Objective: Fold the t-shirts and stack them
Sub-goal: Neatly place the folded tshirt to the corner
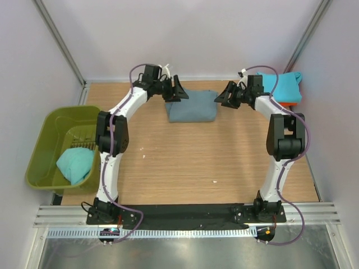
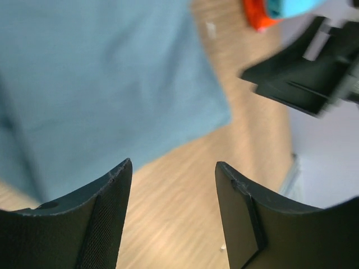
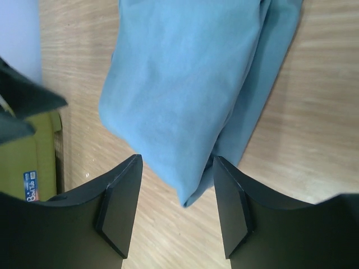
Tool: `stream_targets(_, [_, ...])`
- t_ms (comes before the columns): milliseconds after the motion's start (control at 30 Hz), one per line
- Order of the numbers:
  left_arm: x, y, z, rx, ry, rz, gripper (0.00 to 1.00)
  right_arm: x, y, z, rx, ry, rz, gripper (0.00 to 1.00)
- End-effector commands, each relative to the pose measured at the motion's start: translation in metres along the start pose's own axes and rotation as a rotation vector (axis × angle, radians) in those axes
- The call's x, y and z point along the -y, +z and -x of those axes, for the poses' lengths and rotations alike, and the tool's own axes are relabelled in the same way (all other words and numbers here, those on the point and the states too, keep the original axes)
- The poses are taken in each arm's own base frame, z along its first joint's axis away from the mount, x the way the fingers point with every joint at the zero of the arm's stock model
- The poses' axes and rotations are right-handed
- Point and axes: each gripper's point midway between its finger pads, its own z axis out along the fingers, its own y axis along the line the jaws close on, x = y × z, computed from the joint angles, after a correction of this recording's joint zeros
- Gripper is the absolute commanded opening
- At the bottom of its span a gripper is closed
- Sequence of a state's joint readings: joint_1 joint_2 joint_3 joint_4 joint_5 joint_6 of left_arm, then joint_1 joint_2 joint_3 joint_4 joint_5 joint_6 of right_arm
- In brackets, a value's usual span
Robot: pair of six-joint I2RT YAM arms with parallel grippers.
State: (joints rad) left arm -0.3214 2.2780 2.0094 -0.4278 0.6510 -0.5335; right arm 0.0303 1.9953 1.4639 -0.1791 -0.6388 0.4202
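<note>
The middle of the slate blue-grey t-shirt's folded side (image 1: 215, 106) (image 3: 231, 109), the side facing the orange shirt, will be gripped by my right gripper.
A folded slate blue-grey t-shirt (image 1: 192, 106) lies on the wooden table at the back middle. My left gripper (image 1: 178, 89) hovers at its far left corner, open and empty. In the left wrist view (image 2: 174, 164) only bare wood lies between the fingers, with the shirt (image 2: 101, 84) just beyond. My right gripper (image 1: 227, 95) is at the shirt's right end, open. In the right wrist view (image 3: 176, 159) the shirt's folded corner (image 3: 185, 84) reaches between the fingers, unpinched. A turquoise shirt (image 1: 283, 85) lies on an orange one (image 1: 287, 104) at the back right. Another turquoise shirt (image 1: 76, 164) sits in the tub.
An olive-green plastic tub (image 1: 53, 120) stands off the table's left edge and also shows in the right wrist view (image 3: 28, 162). Grey walls and a metal frame close the back and sides. The arm bases stand at the near edge.
</note>
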Motion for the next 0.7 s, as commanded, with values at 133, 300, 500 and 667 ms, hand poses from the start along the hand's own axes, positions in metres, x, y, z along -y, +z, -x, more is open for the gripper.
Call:
stream_targets(133, [0.066, 0.037, -0.031, -0.111, -0.124, -0.39, 0.64, 0.002, 0.015, 0.023, 0.041, -0.031, 0.036, 0.61])
stream_targets(300, [0.084, 0.061, -0.052, -0.169, -0.141, -0.458, 0.65, 0.016, 0.028, 0.02, 0.027, -0.013, 0.036, 0.61])
stream_targets(500, [0.11, 0.082, -0.056, -0.176, -0.094, -0.507, 0.65, 0.018, 0.032, 0.029, 0.045, 0.017, 0.042, 0.61])
stream_targets(667, [0.09, 0.102, -0.072, -0.201, -0.126, -0.476, 0.67, 0.04, 0.027, 0.034, 0.063, 0.078, 0.036, 0.61])
